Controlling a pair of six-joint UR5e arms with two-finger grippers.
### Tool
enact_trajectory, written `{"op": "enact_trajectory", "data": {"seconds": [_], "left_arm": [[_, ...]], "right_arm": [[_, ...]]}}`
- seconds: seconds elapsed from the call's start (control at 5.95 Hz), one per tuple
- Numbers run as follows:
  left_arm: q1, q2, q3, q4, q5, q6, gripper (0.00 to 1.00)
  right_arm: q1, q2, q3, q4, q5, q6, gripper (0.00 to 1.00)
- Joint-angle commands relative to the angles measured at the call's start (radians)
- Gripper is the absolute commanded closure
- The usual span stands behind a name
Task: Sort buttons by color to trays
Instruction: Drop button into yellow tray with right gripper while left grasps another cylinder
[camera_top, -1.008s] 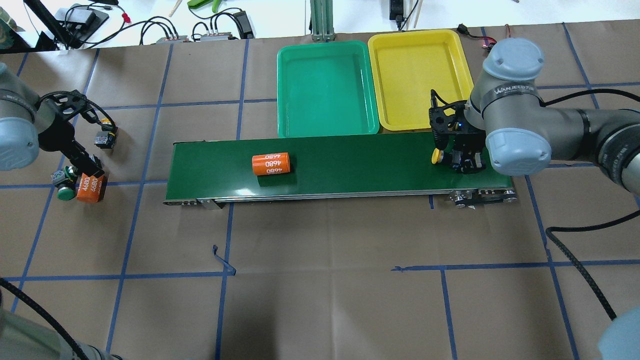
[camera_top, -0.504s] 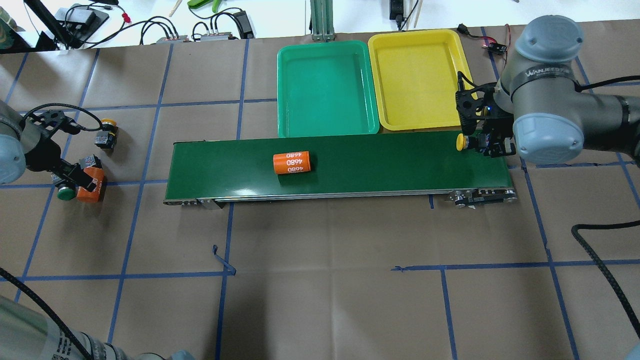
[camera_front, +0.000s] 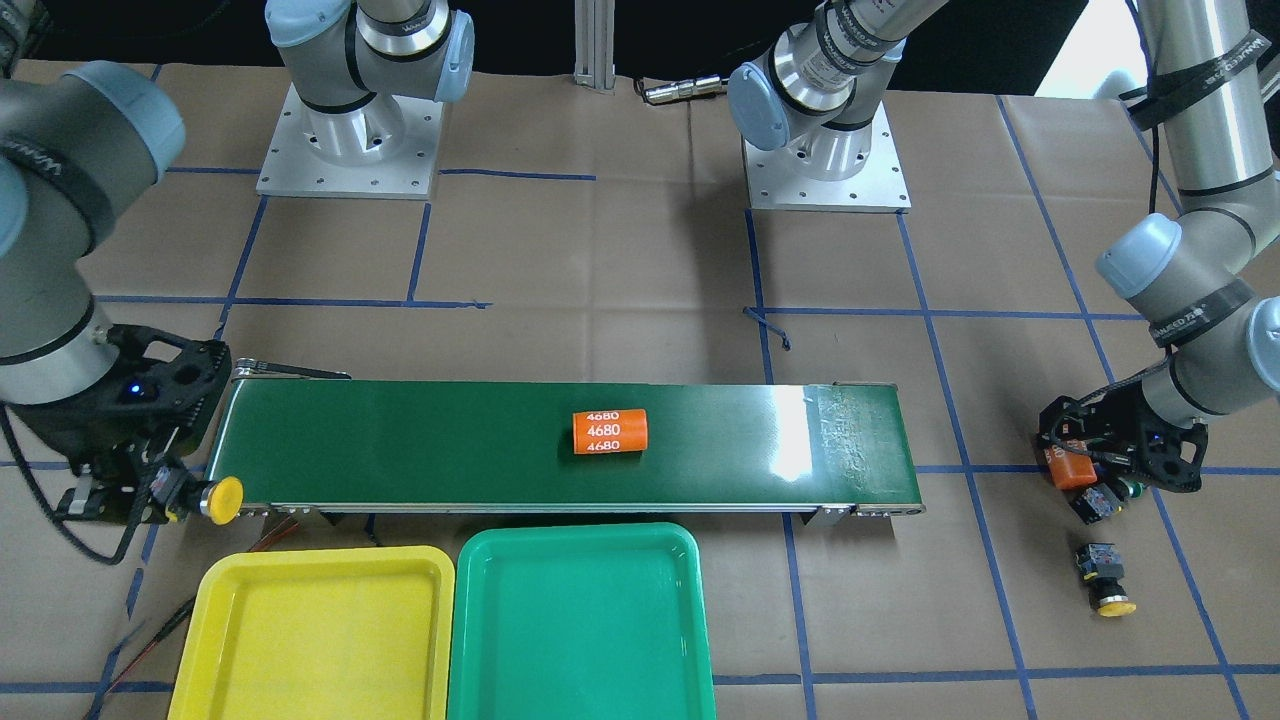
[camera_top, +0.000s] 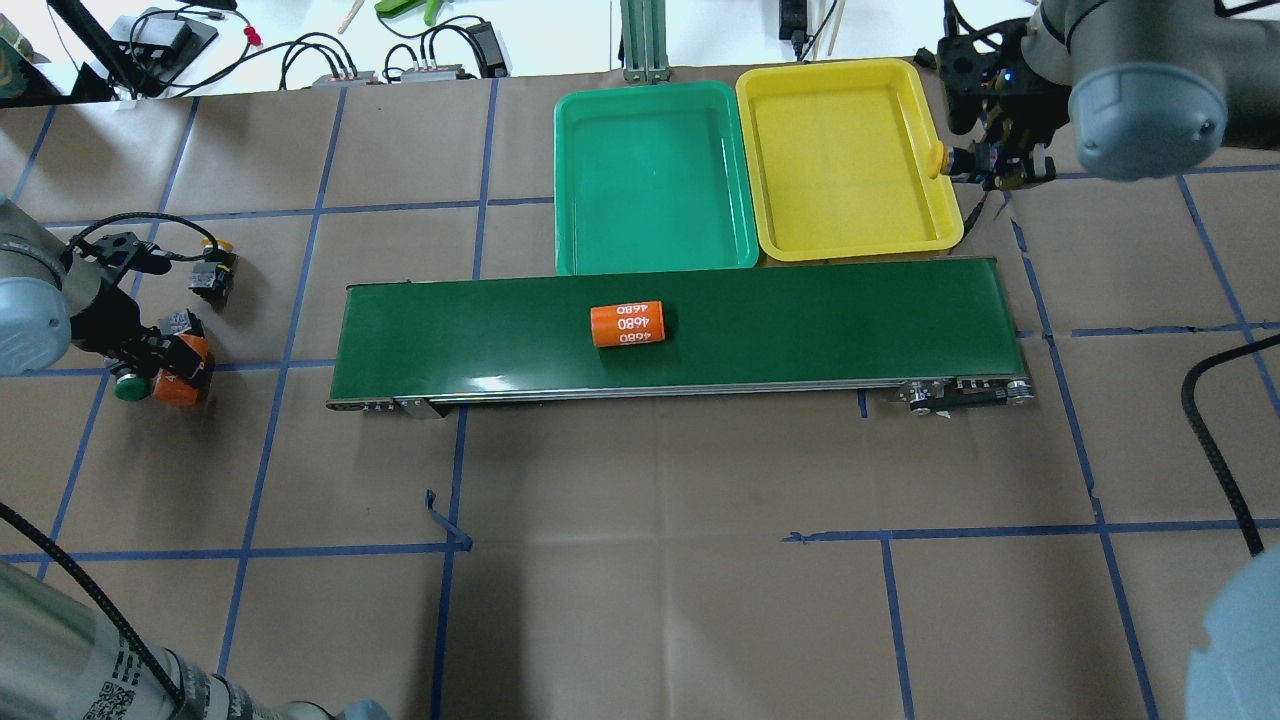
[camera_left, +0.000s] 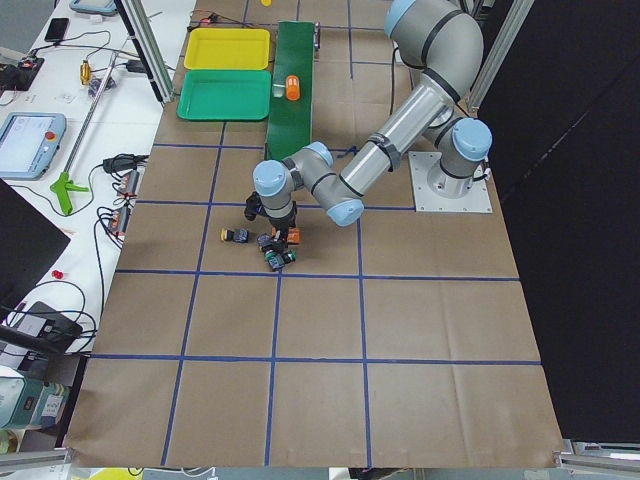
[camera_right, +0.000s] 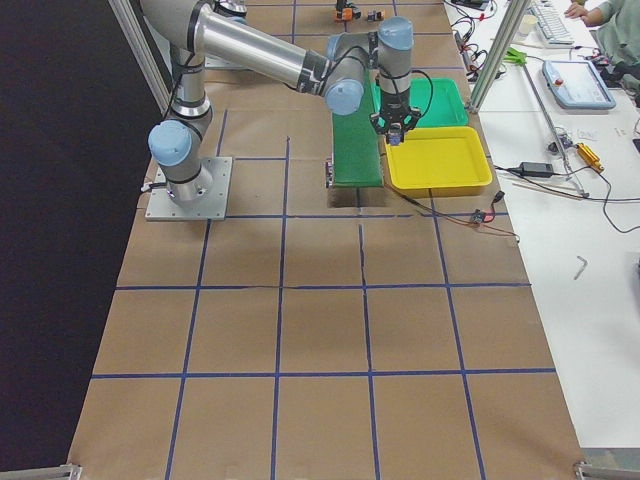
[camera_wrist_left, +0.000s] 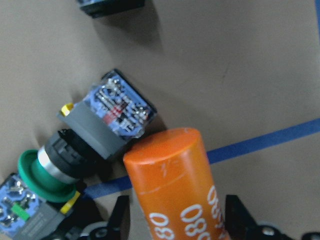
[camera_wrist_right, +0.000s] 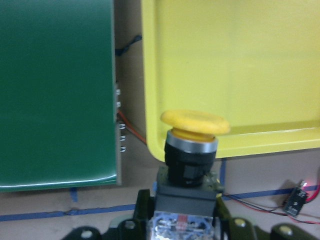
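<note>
Next, my left gripper releases its orange cylinder on the bright shiny patch of the dark-green conveyor belt (camera_front: 799, 433).
My right gripper (camera_top: 978, 163) is shut on a yellow button (camera_top: 937, 160), cap sideways, held at the right rim of the empty yellow tray (camera_top: 840, 150). The wrist view shows this button (camera_wrist_right: 195, 125) over the tray's corner. The green tray (camera_top: 650, 180) beside it is empty. My left gripper (camera_top: 165, 362) is at the far left, jaws against an orange cylinder (camera_wrist_left: 175, 190). A green button (camera_wrist_left: 45, 172) lies touching the cylinder, and another button's base (camera_wrist_left: 20, 215) shows beside it. A yellow button (camera_top: 213, 268) lies apart on the table.
A long dark-green conveyor belt (camera_top: 800, 320) runs in front of the trays. A second orange cylinder (camera_top: 627, 324) marked 4680 lies on its middle. Cables and tools lie beyond the table's far edge.
My right gripper lifted the yellow button off the belt's right end and carried it back to the yellow tray's right rim. The belt's cylinder travelled right. My left gripper drew in on its cylinder.
</note>
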Motion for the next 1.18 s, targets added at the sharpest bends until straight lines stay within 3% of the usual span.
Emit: {"op": "enact_trajectory", "data": {"seconds": [0.0,0.34,0.5,0.67,0.84,1.01], "left_arm": [[-0.011,0.025,0.008,-0.007,0.005,0.009,0.99],[-0.078,0.110,0.029,-0.147,0.050,0.145,1.00],[-0.167,0.158,0.034,-0.159,0.064,0.296,1.00],[-0.245,0.180,0.034,-0.168,0.087,0.344,1.00],[-0.339,0.204,0.034,-0.171,0.141,0.413,1.00],[-0.431,0.215,0.032,-0.173,0.137,0.498,1.00]], "right_arm": [[0.012,0.241,-0.254,0.040,0.054,-0.006,0.93],[0.047,0.401,-0.292,-0.002,0.054,-0.015,0.91],[0.050,0.447,-0.289,-0.026,0.060,-0.014,0.83],[0.050,0.452,-0.289,-0.019,0.157,-0.003,0.05],[0.050,0.418,-0.289,-0.005,0.205,0.012,0.00],[0.050,0.348,-0.287,0.071,0.177,0.012,0.00]]}}
